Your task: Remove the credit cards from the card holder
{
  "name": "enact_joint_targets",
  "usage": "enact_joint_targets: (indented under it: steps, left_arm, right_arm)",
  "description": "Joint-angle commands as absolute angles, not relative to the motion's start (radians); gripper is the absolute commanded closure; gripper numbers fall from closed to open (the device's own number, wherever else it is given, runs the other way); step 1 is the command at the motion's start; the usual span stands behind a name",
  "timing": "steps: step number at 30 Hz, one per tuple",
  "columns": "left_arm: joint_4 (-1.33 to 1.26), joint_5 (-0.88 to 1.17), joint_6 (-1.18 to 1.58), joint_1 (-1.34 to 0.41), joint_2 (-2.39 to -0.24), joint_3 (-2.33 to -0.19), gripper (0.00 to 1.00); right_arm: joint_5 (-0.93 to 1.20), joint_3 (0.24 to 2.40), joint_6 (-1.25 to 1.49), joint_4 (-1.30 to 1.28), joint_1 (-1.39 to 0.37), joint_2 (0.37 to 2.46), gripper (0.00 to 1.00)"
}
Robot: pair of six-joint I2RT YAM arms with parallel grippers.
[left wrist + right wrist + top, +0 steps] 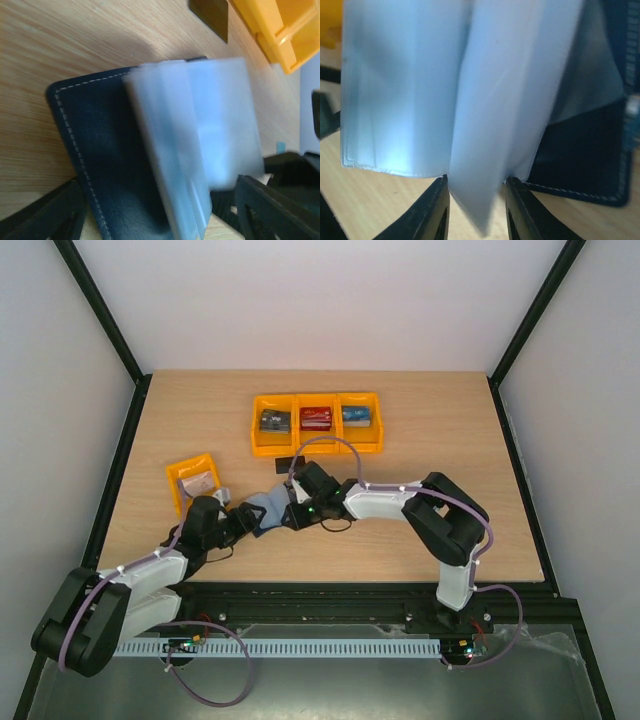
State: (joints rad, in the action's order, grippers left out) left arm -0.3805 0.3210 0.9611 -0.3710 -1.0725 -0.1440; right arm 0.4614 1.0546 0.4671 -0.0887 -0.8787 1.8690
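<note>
The navy cover of the card holder is flat on the table under the fanned sleeves, so my left gripper will pinch a sleeve [172, 145] and lift the card holder clear.
The card holder [263, 508] lies open on the table between my two grippers, its navy cover [100, 150] down and its pale blue-grey sleeves [215, 115] fanned upward. My left gripper [238, 522] stands open, its fingers wide on either side of the holder's near end [157, 205]. My right gripper [476, 200] is part open around one sleeve [485, 145], with both fingertips touching it. The sleeves are cloudy and I can make out no credit cards inside them. A dark flat card [291, 460] lies on the table just beyond the holder.
A row of three orange bins [316, 445] stands at the back, each holding a small flat item. A single orange bin [180, 478] sits left of the holder, close to my left arm. Black frame posts run along both table sides.
</note>
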Motion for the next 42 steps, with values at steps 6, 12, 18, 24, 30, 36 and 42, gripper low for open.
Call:
enact_joint_targets:
  steps: [6, 12, 18, 24, 30, 36, 42]
  left_arm:
    - [-0.442, 0.236, 0.944, -0.381, -1.088, -0.115, 0.44]
    - [-0.478, 0.248, 0.936, -0.379, -1.092, -0.11, 0.66]
    - [-0.486, 0.249, 0.936, -0.38, -1.094, -0.119, 0.68]
    - [-0.473, 0.229, 0.947, -0.38, -1.085, -0.115, 0.63]
    - [-0.49, 0.225, 0.958, -0.38, -1.092, -0.118, 0.59]
    - [-0.543, 0.238, 0.945, -0.403, -1.11, -0.122, 0.52]
    - [-0.573, 0.215, 0.974, -0.44, -1.146, -0.123, 0.42]
  right_arm:
    - [0.583, 1.085, 0.428, 0.0, -0.916, 1.888, 0.82]
    - [0.61, 1.067, 0.398, 0.02, -0.918, 1.862, 0.91]
    - [0.635, 1.09, 0.354, -0.039, -0.916, 1.827, 0.87]
    - [0.729, 1.143, 0.337, -0.135, -0.813, 1.731, 0.72]
    - [0.404, 1.249, 0.391, -0.258, -0.742, 1.856, 0.64]
    - [0.477, 1.306, 0.398, -0.28, -0.777, 2.035, 0.64]
    - [0.548, 1.304, 0.412, -0.231, -0.863, 2.062, 0.65]
